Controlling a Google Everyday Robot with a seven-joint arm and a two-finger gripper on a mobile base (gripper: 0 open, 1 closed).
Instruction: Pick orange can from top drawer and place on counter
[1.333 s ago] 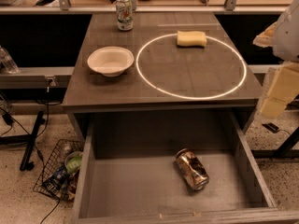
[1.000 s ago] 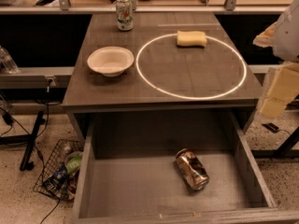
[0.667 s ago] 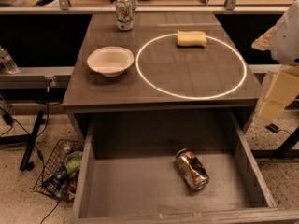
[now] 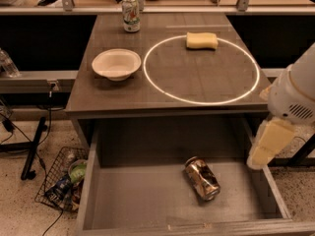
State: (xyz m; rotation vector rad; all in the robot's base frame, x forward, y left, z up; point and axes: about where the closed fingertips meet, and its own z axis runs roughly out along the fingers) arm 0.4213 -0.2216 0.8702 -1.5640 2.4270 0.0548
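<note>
The orange can will be gripped by my gripper around the front half of the orange can (image 4: 206, 184), beside its silver top, in the open top drawer.
The orange can (image 4: 202, 178) lies on its side on the bare bottom of the open top drawer (image 4: 133, 200), right of the middle, silver top pointing to the front right. The counter (image 4: 172, 90) above the drawer bears a large thin white circle. My gripper (image 4: 266, 142) hangs at the right edge of the view on the white arm (image 4: 295, 95). It is over the drawer's right side wall, right of the can, above it and apart from it.
On the counter stand a white bowl (image 4: 116, 64) at the left, a white-and-green can (image 4: 131, 14) at the back and a yellow sponge (image 4: 201, 40) inside the circle. A wire basket of rubbish (image 4: 63, 183) sits on the floor left of the drawer.
The arm and gripper have come down and a little left, from beside the counter's right edge to over the drawer's right side. The can has not moved.
</note>
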